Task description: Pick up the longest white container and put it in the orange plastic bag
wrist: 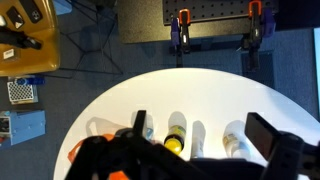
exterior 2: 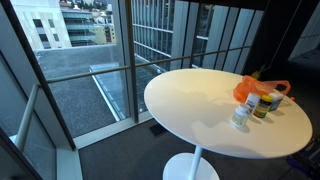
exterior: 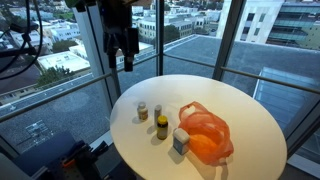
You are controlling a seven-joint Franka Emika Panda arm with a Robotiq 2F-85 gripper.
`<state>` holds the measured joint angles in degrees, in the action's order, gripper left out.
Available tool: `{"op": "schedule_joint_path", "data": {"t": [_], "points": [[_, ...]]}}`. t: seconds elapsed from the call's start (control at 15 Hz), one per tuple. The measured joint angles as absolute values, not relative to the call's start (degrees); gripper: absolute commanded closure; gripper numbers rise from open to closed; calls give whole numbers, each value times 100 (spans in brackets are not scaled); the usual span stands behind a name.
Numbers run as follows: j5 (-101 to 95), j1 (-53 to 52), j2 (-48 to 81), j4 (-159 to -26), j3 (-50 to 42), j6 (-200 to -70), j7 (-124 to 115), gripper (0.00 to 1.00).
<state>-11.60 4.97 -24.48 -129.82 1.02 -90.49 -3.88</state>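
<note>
My gripper will grab the top of the slim white container (exterior: 157, 108) (wrist: 196, 150), which is standing between the yellow-capped bottle and the other small white bottle.
Several small containers stand upright in a cluster on the round white table (exterior: 240, 105). A white container with a blue label (exterior: 180, 141) stands right beside the orange plastic bag (exterior: 206, 136) and looks the tallest. Two small white bottles (exterior: 143, 110) and a yellow-capped bottle (exterior: 162, 127) stand nearby. The bag (exterior 2: 262, 89) and the cluster (exterior 2: 241, 116) also show in both exterior views. My gripper (exterior: 122, 55) hangs open and empty high above the table edge. In the wrist view my gripper (wrist: 200, 125) frames the yellow-capped bottle (wrist: 175, 141) and a white container (wrist: 234, 141) far below.
Floor-to-ceiling windows with a railing (exterior: 60, 95) surround the table. The table stands on a single pedestal (exterior 2: 192, 165). In the wrist view, black clamps (wrist: 183, 30) sit on the edge of a dark bench and a yellow chair stands beyond the table.
</note>
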Motion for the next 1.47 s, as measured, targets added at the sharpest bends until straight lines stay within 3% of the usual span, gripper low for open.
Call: {"op": "schedule_joint_path", "data": {"t": [0.6, 1.47], "points": [[-1080, 491, -1160, -13229, -54, -11042, -544, 0], [-1010, 462, -681, -13232, -125, -11662, -304, 0]]}}
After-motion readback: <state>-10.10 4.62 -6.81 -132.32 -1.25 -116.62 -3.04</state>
